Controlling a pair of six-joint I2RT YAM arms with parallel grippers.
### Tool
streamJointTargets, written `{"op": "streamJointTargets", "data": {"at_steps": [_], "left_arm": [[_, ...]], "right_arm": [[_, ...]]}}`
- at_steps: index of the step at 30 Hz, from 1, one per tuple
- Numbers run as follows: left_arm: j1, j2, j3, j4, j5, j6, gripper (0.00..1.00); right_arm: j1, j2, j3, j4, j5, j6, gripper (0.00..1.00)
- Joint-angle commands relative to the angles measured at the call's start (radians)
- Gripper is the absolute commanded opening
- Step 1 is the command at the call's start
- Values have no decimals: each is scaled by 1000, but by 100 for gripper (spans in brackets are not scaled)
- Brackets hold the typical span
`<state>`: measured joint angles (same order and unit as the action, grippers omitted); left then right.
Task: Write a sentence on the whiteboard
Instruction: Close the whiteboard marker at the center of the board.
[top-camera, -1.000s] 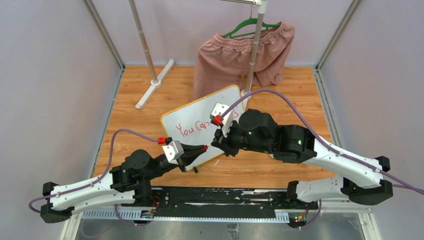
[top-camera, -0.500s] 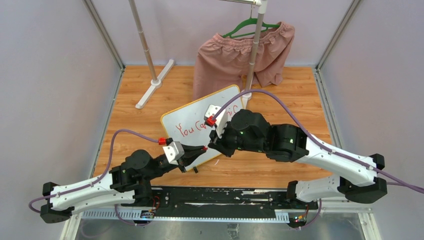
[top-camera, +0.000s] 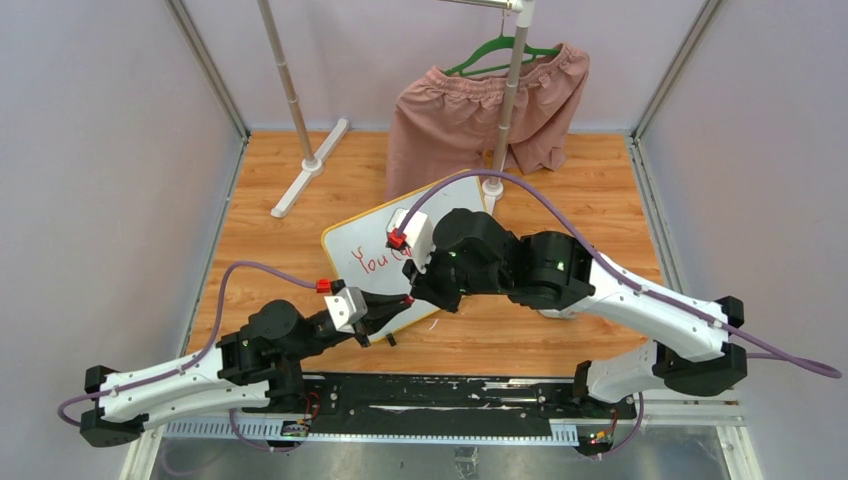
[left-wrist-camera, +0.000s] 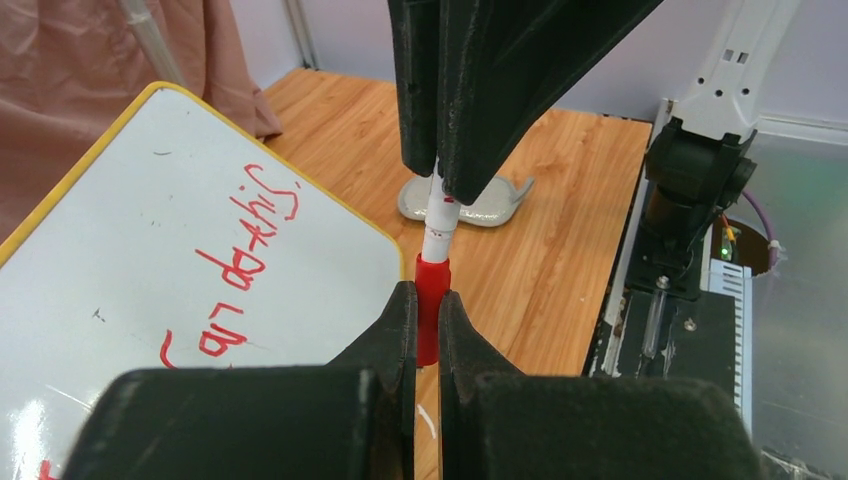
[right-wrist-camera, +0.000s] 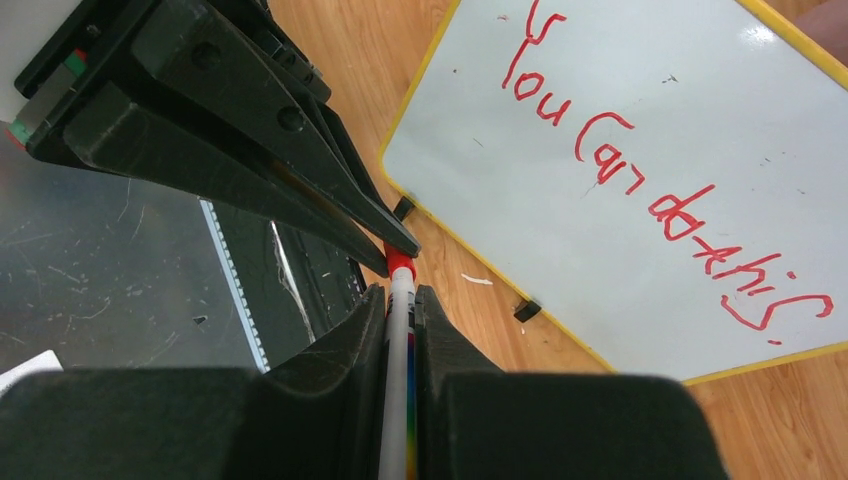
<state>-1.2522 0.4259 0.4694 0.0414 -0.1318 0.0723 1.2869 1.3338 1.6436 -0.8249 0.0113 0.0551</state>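
The robot's right gripper should set the marker down on the wooden floor (top-camera: 468, 333) between the whiteboard and the black bar.
The whiteboard (top-camera: 352, 243) lies tilted on the wooden floor, its yellow frame showing in the left wrist view (left-wrist-camera: 110, 215) and the right wrist view (right-wrist-camera: 640, 90). The sentence (right-wrist-camera: 650, 200) reads "You can do this" in red; from above only "You (top-camera: 378, 262)" and the start of "can" show, the rest hidden by my right arm. My left gripper (top-camera: 404, 299) is shut on the marker's red cap (left-wrist-camera: 432, 300). My right gripper (top-camera: 421, 287) is shut on the white marker barrel (right-wrist-camera: 398, 340), whose tip end sits in the cap (right-wrist-camera: 401, 262). Both meet above the board's near corner.
A clothes rack's poles (top-camera: 290, 90) and white foot (top-camera: 312, 165) stand at the back. Pink shorts (top-camera: 470, 110) hang on a green hanger (top-camera: 500, 50). A second white foot (left-wrist-camera: 465, 200) rests beside the board. A black rail (top-camera: 440, 390) runs along the near edge.
My right arm has shifted slightly left with the marker, keeping its tip at the cap in my left gripper and covering more of the sentence. The left arm has hardly moved.
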Motion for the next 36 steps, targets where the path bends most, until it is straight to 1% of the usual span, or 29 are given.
{"op": "streamJointTargets", "data": {"at_steps": [1,5,10,18,36], "left_arm": [[4,-22,46,69,12,26,0],[4,-28,56,70,16,39,0],[4,-31,67,82,20,45,0],[4,-44,73,164,28,43,0],[4,-52,151,250,55,47,0]], "right_arm": [[11,56,66,-121,-56,-4,0],[11,90,101,-153,-64,-12,0],[3,109,98,-150,-70,-1,0],[-4,106,33,-78,-77,34,0],[5,164,-39,8,-131,86,0]]}}
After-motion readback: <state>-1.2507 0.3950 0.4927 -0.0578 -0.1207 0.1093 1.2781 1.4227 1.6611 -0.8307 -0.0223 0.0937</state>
